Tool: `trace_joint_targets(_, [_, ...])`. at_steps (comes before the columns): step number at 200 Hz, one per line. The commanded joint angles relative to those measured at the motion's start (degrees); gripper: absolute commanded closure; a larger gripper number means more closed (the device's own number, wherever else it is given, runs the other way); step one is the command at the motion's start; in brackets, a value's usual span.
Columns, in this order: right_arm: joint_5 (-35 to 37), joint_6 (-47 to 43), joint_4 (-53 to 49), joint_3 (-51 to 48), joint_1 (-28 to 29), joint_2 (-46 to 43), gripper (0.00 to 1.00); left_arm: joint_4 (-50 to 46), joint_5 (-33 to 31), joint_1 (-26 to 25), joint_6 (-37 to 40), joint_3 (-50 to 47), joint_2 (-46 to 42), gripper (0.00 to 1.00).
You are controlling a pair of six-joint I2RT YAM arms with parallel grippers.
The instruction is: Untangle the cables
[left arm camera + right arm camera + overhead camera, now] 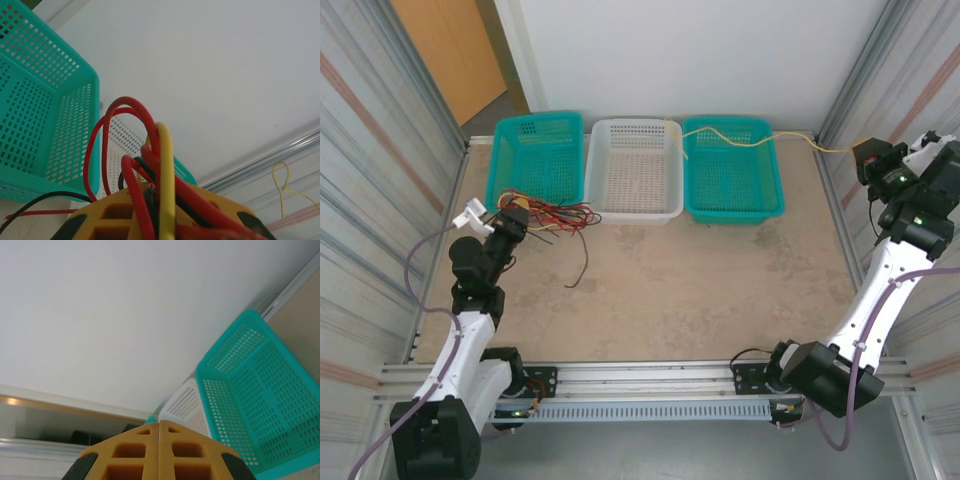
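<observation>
The robot's left gripper needs to release the heap of cables on the open tabletop (632,266) in front of the white basket.
My left gripper (512,212) is shut on a tangled bunch of red, black and yellow cables (560,213) in front of the left teal basket (535,124). In the left wrist view red, yellow and black strands (150,145) loop out from between the yellow pads of that gripper (152,192). One dark strand (582,262) trails down onto the table. A separate yellow cable (740,140) runs from the white basket (635,125) across the right teal basket (730,212) to my right gripper (865,158) at the far right. That gripper's (158,424) pads are pressed together on the thin yellow cable.
Three baskets stand in a row along the back wall. Corrugated side walls close in on both sides. Open tabletop lies in the middle and front. The teal basket (50,125) stands close to the left wrist; the right wrist looks up past a teal basket (250,405).
</observation>
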Motion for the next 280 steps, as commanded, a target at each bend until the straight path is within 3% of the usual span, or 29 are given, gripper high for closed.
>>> trace_joint_targets(1, [-0.7, 2.5, 0.8, 2.4, -1.9, 0.5, 1.00, 0.1, -0.5, 0.6, 1.5, -0.2, -1.1, 1.00])
trace_joint_targets(18, [-1.6, 3.9, 2.8, 2.2, -0.9, 0.9, 1.00, 0.1, 1.6, 0.1, 1.5, 0.4, 0.6, 1.00])
trace_joint_targets(40, [-1.2, 2.7, 3.0, 1.7, 1.6, 0.3, 1.00, -0.9, 2.1, -4.9, 3.2, 1.1, 2.5, 1.00])
trace_joint_targets(83, [3.0, -3.4, 0.4, 1.4, 9.7, -1.3, 1.00, -3.0, -5.2, -25.0, 8.6, 3.2, 8.3, 1.00])
trace_joint_targets(104, [6.7, -6.3, -1.8, 2.3, 14.6, -1.8, 1.00, -0.4, -8.7, -31.9, 8.6, 3.5, 13.6, 1.00])
trace_joint_targets(138, [11.8, -5.7, 1.8, -1.4, 22.8, -3.7, 1.00, 2.0, -10.5, -36.2, 8.5, 5.6, 20.2, 1.00])
trace_joint_targets(183, [16.9, -7.5, 1.5, -1.9, 31.0, -2.1, 1.00, 1.0, -10.7, -36.4, 8.3, 9.9, 25.3, 1.00])
trace_joint_targets(189, [17.1, -7.6, 1.6, -1.9, 31.4, -2.1, 1.00, -0.1, -10.9, -36.4, 7.8, 10.3, 25.9, 0.91])
trace_joint_targets(200, [17.6, -7.8, 1.8, -1.8, 32.1, -2.0, 1.00, -2.1, -11.9, -36.5, 6.2, 10.4, 26.1, 0.61])
trace_joint_targets(209, [17.9, -8.0, 2.1, -1.8, 32.9, -2.0, 1.00, -3.0, -13.6, -36.8, 4.7, 9.4, 25.2, 0.45])
trace_joint_targets(214, [18.2, -8.3, 2.2, -1.8, 33.3, -2.1, 1.00, -3.5, -14.4, -37.0, 4.2, 8.9, 24.3, 0.11])
trace_joint_targets(218, [18.4, -8.6, 2.3, -1.9, 33.8, -2.2, 1.00, -3.9, -15.1, -37.2, 4.0, 8.4, 23.5, 0.02])
trace_joint_targets(243, [19.9, -9.3, 3.8, -2.5, 35.8, -3.1, 1.00, -10.8, -16.7, -37.3, 4.7, 7.5, 16.0, 0.01])
trace_joint_targets(280, [22.8, -9.6, 6.2, -3.9, 37.9, -4.9, 1.00, -32.2, -20.0, -36.4, 11.4, 12.7, 2.1, 0.01])
